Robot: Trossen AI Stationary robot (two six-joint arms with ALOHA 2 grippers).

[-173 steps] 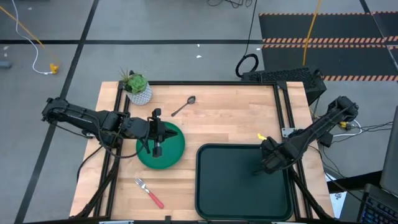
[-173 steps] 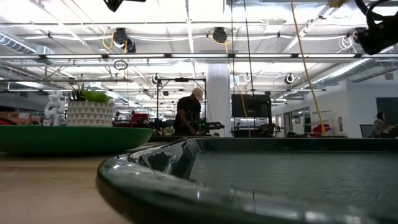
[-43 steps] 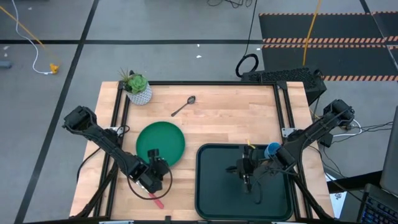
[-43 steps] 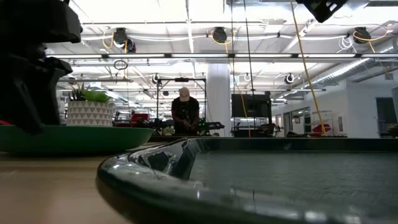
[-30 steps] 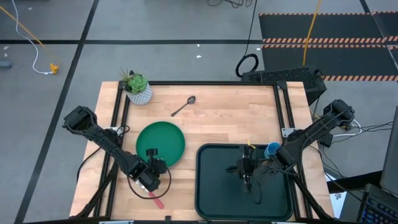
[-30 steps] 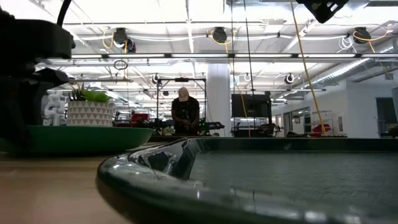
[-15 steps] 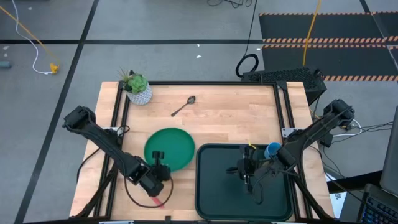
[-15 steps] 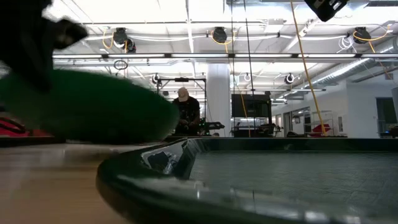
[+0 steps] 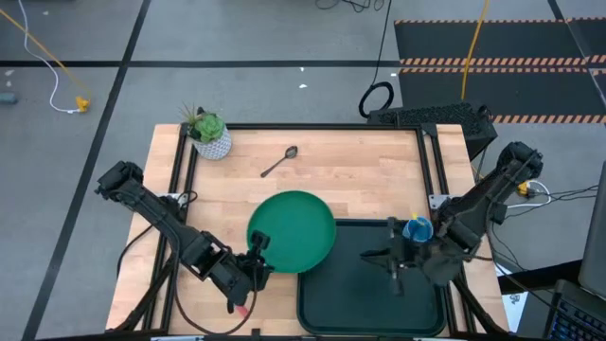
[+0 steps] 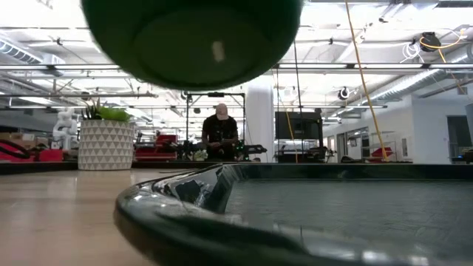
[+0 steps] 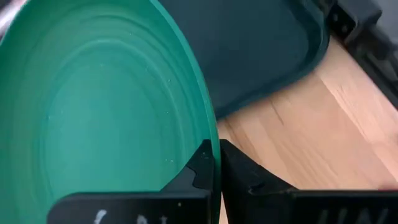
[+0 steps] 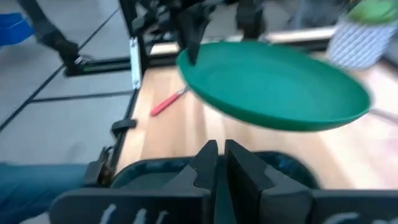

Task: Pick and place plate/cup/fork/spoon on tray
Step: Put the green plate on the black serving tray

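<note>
The robot's left gripper needs to release the green plate on the middle of the dark tray (image 9: pixel 383 282), near the blue cup.
My left gripper (image 9: pixel 258 248) is shut on the green plate (image 9: pixel 292 232), which is off the table. The plate's right part is above the far-left corner of the dark tray (image 9: pixel 303 313). The low view shows the plate's underside (image 10: pixel 192 37). My right gripper (image 9: pixel 396 265) is shut and empty above the tray's middle. The blue cup (image 9: pixel 417 228) is at the tray's far right corner, beside the right arm. The fork's red handle (image 9: pixel 241 308) lies on the table, partly under my left gripper. The metal spoon (image 9: pixel 279 161) lies near the table's far edge. My left gripper pinches the plate's rim (image 11: pixel 208 134) between its two fingers, one on the upper face and one underneath. It holds the rim on the plate's near-left side and comes at it from the table's near left. The plate is lifted clear and slightly tilted (image 12: pixel 273 87).
A white pot with a green plant (image 9: pixel 208 137) stands at the table's far left corner. Bare wood lies between the spoon and the tray. A person stands in the room far beyond the table (image 10: pixel 220 133).
My left gripper has lifted the plate off the table and carried it up and toward the table's right edge, to the tray's far-left corner. The plate is now clear of the wood. My right gripper has risen above the tray.
</note>
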